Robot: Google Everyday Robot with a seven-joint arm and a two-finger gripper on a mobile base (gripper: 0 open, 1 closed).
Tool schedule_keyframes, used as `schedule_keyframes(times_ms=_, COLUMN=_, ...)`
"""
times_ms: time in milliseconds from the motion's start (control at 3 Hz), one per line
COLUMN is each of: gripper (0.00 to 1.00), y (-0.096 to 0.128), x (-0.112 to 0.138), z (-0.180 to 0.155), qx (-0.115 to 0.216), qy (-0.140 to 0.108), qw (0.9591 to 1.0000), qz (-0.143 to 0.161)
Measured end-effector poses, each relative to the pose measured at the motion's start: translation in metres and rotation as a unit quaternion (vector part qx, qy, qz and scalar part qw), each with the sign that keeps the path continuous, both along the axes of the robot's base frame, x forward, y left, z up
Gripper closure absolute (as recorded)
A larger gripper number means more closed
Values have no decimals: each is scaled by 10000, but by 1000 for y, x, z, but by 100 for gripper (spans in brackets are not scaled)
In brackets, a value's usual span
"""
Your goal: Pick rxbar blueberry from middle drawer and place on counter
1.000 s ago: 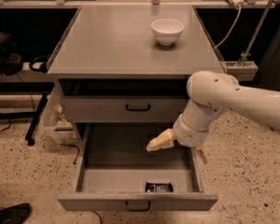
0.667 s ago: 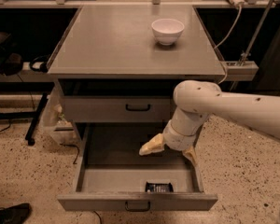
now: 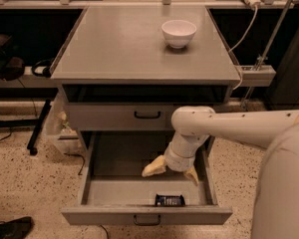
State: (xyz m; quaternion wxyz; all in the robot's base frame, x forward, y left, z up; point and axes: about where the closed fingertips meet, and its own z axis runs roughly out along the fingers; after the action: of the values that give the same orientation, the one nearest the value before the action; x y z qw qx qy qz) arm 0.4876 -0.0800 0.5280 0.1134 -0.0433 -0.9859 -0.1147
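The bar lies by the front of the open middle drawer. My gripper will close there on the middle of the rxbar blueberry [image 3: 170,200].
The middle drawer [image 3: 114,189] is pulled out of the grey cabinet. The rxbar blueberry [image 3: 169,200], a small dark flat bar, lies inside it against the front wall, right of centre. My gripper [image 3: 172,172] reaches down into the drawer on the white arm, its cream fingers [image 3: 154,168] spread apart and empty, a little behind and above the bar. The counter [image 3: 124,44] is the broad grey cabinet top.
A white bowl [image 3: 179,33] stands on the counter at the back right. A shut grey drawer front [image 3: 114,117] with a black handle sits above the open drawer. A speckled floor surrounds the cabinet; a dark shoe [image 3: 10,228] lies at bottom left.
My arm has swung left and lower into the drawer, bringing the gripper closer above the bar. The bar and bowl have not moved.
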Motion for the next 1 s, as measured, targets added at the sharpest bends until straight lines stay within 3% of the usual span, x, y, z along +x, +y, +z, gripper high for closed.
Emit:
schedule_keyframes(times_ms=333, gripper=0, y=3, x=8, z=-68, qx=-193, qy=113, qw=9997, qz=120)
schedule_keyframes(times_ms=1000, gripper=0, y=3, x=15, z=-86, qx=-316, qy=156, qw=9990, qz=273)
